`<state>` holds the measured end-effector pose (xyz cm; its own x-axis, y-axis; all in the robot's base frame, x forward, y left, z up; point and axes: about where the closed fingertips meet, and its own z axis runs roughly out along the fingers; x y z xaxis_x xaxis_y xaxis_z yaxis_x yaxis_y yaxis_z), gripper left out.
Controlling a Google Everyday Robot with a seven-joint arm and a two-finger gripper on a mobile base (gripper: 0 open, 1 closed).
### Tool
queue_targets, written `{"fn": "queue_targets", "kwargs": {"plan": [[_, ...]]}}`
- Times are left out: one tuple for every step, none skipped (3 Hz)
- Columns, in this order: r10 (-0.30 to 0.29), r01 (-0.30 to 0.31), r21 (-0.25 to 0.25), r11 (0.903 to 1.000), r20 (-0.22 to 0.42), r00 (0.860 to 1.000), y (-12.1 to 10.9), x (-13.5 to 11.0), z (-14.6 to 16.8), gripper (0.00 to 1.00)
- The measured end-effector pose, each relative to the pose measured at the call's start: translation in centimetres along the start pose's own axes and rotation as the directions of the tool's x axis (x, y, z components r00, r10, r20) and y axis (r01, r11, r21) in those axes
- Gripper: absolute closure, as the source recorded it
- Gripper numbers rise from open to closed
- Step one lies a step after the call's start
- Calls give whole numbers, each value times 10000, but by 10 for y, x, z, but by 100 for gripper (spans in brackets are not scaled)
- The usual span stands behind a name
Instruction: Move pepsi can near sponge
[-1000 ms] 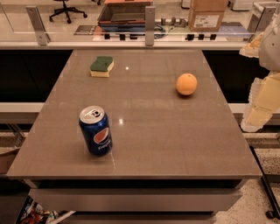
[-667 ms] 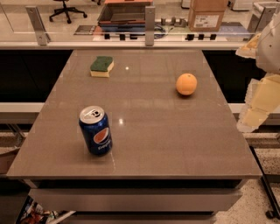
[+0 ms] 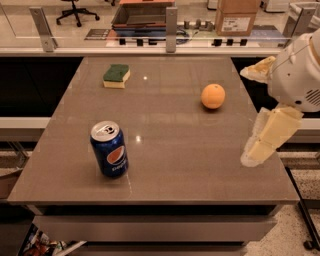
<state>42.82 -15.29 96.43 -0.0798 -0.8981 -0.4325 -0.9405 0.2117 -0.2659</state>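
Observation:
I move my gripper to the pepsi can next and close it around the can's middle [image 3: 111, 153], level with the can's round logo.
The pepsi can [image 3: 109, 149] stands upright at the front left of the grey table [image 3: 165, 130], its round logo facing me. The sponge [image 3: 116, 75], green top over yellow foam, lies flat at the far left of the table. My gripper [image 3: 246, 116] hangs at the table's right edge, far from the can and the sponge. Its two pale fingers are spread wide apart, one [image 3: 256, 70] high and one [image 3: 269, 135] low, and nothing is between them.
An orange round fruit [image 3: 213, 96] sits right of centre, near the gripper. Beyond the table's far edge is a railing with posts [image 3: 171, 22], then a cardboard box [image 3: 237, 16] and an office chair [image 3: 76, 11] on the floor.
The gripper has shifted slightly left and down, coming over the table's right edge. The can, sponge and fruit have not moved.

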Motion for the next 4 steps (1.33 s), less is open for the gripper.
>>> {"fn": "queue_targets", "kwargs": {"plan": [[-112,213,-683,9974,1448,9894,22,-28,31,0],[230,185,-1519,9882,2667,9635,38,-52,66,0],[624,254,-2141,9765,3936,9172,51,-75,96,0],[843,521,-2500,9669,5051,8589,61,-102,112,0]]}}
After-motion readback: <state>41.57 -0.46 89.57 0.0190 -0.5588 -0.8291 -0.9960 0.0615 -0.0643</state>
